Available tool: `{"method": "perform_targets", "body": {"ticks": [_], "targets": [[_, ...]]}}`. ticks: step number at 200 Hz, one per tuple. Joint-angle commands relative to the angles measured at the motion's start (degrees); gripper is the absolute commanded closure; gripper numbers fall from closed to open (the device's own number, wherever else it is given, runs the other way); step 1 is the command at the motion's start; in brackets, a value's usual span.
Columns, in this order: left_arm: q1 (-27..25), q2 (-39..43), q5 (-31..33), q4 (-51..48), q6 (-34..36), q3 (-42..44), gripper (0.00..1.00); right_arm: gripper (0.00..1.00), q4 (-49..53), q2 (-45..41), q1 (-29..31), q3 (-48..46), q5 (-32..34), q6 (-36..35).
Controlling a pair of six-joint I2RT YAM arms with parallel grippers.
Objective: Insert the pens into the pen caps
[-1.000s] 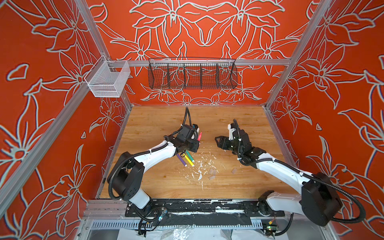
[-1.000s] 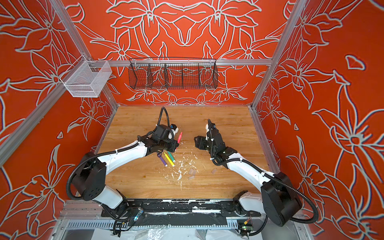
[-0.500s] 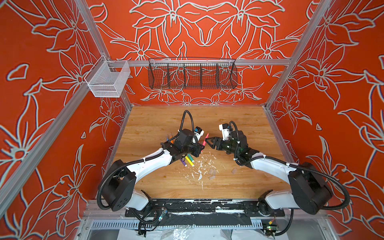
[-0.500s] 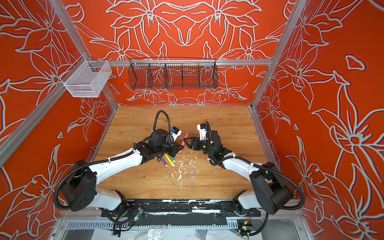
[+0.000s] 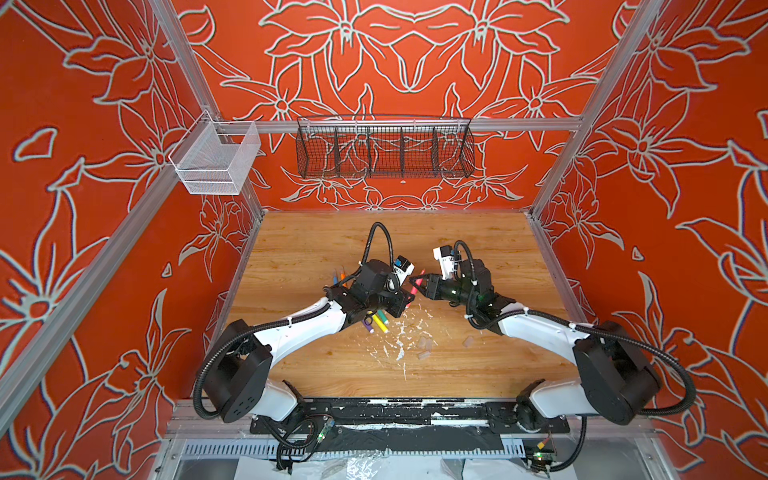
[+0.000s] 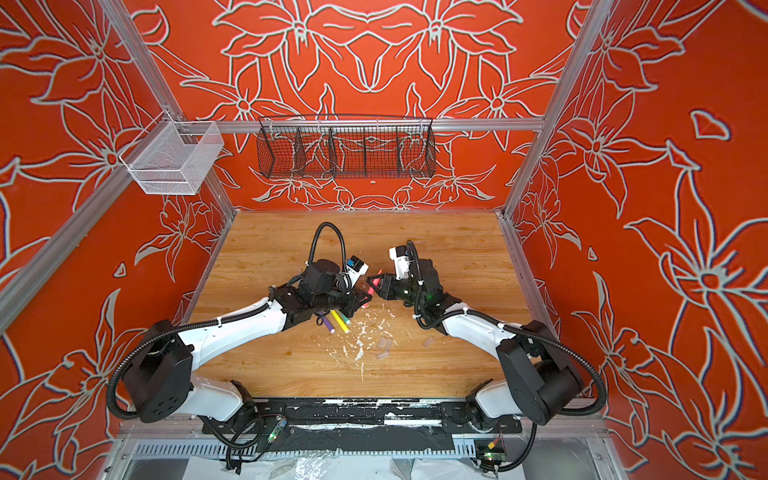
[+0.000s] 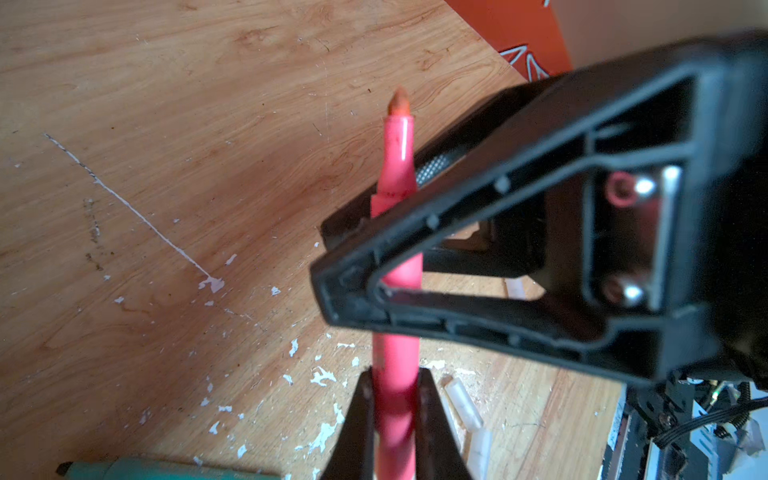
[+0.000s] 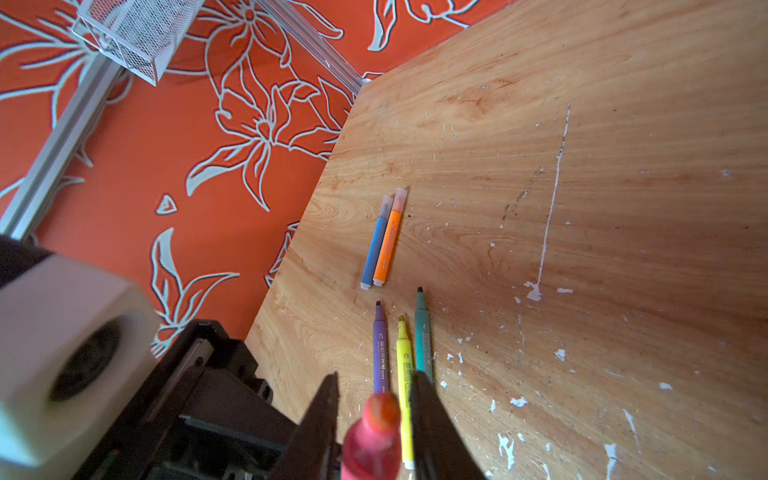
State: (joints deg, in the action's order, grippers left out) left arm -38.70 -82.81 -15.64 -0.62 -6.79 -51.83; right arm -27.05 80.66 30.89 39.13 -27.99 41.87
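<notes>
With my left gripper far from the pink pen's orange tip, my right gripper will steady the pen while my left gripper takes the pen's body nearer the tip point(image 7: 404, 273).
My left gripper point(image 7: 395, 376) is shut on the barrel of a pink pen point(image 7: 395, 166), held above the table with its bare orange tip pointing away. My right gripper point(image 8: 374, 382) is closing its fingers on the same pen point(image 8: 374, 432) near the tip end; in both top views the two grippers point(image 5: 409, 297) point(image 6: 374, 284) meet mid-table. Purple point(image 8: 380, 353), yellow point(image 8: 403, 365) and green point(image 8: 423, 332) pens lie uncapped below. Blue point(image 8: 376, 245) and orange point(image 8: 388, 241) pens lie side by side with caps on. Loose clear pen caps point(image 5: 423, 343) point(image 5: 468, 341) point(image 7: 461, 399) lie nearer the front.
White paint flecks point(image 5: 399, 332) and a long scratch point(image 8: 552, 199) mark the wooden table point(image 5: 478, 249). A black wire basket point(image 5: 384, 147) hangs on the back wall and a white mesh basket point(image 5: 216, 160) at the left corner. Orange walls close three sides.
Both arms have swung in towards the middle until the grippers meet. My right gripper, open before, is closing round the tip end of the pink pen that the left keeps holding.
</notes>
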Motion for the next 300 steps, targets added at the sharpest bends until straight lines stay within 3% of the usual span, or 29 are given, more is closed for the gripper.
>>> {"method": "perform_targets", "body": {"ticks": [1,31,49,90,128,215,249,300], "targets": [[-0.5,1.04,-1.24,1.43,1.49,0.1,1.0,0.81,-0.28,0.37,0.14,1.47,-0.84,-0.53],[-0.58,1.07,-1.09,1.65,1.51,0.2,1.0,0.94,-0.15,0.38,0.26,1.49,-0.75,-0.74],[-0.59,0.69,-0.5,1.07,1.49,-0.23,0.93,1.0,-0.63,0.31,0.23,1.48,-1.29,-0.43],[-0.59,0.83,0.58,1.85,1.07,0.26,0.71,1.0,-2.53,-0.07,0.31,0.51,-1.45,0.56],[-0.59,0.92,2.17,2.28,0.55,0.68,0.64,1.0,-8.66,0.54,0.33,-1.21,-3.83,3.33],[-0.6,1.99,6.18,6.51,-0.33,3.18,0.63,1.0,-18.22,3.46,1.98,-2.65,-6.75,8.71],[-0.59,1.72,5.77,6.9,0.04,3.02,0.73,1.0,-18.31,3.36,3.43,-2.65,-5.97,8.59],[-0.59,5.66,5.8,10.16,0.17,6.48,0.74,1.0,-18.39,4.02,3.65,-2.89,-5.24,8.39]]}}
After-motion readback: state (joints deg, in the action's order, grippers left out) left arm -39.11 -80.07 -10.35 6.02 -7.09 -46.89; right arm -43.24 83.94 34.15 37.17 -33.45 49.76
